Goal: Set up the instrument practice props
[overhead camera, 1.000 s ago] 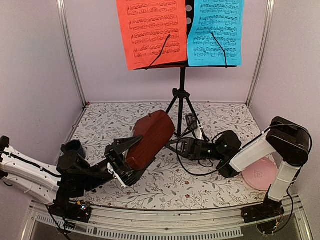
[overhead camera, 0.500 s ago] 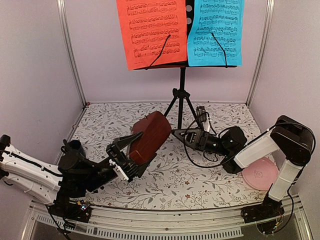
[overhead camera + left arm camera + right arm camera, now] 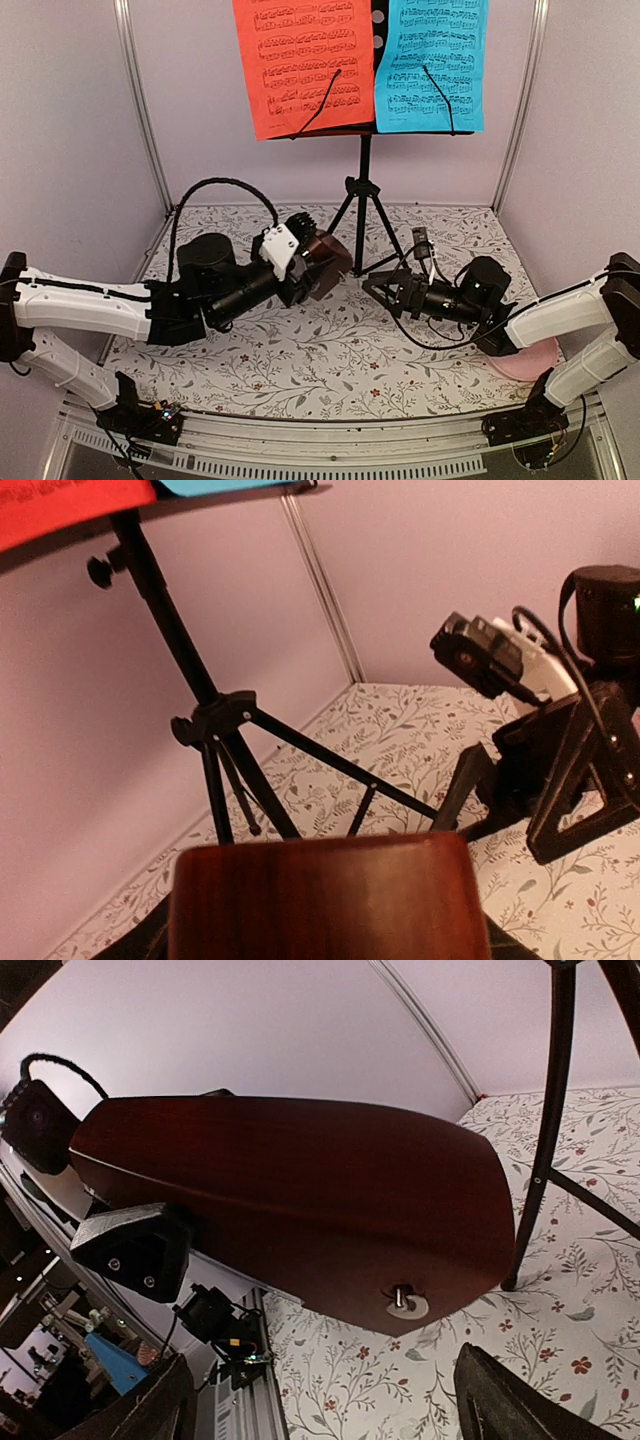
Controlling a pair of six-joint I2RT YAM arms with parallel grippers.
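Next, my left gripper lets go of the brown wooden metronome on the floral mat (image 3: 338,338) in front of the tripod legs.
The black music stand (image 3: 364,190) stands on tripod legs at the back, with a red sheet (image 3: 305,65) and a cyan sheet (image 3: 430,65) of printed music on its desk. My left gripper (image 3: 300,268) is shut on the brown wooden metronome (image 3: 322,262), holding it tilted just left of the tripod. In the left wrist view the metronome (image 3: 320,900) fills the bottom and hides my fingers. My right gripper (image 3: 395,268) stands open right of the tripod, apart from the metronome. In the right wrist view the metronome (image 3: 300,1195) lies sideways beyond the right gripper (image 3: 330,1405), its winding key (image 3: 405,1300) showing.
A pink plate (image 3: 530,358) lies at the right, partly under my right arm. The tripod legs (image 3: 300,750) spread across the floral mat (image 3: 330,360) between the two grippers. Pale walls and metal posts (image 3: 140,110) close in the back and sides.
My left arm has carried the metronome back toward the tripod. My right gripper went from shut to open and drew back to the right.
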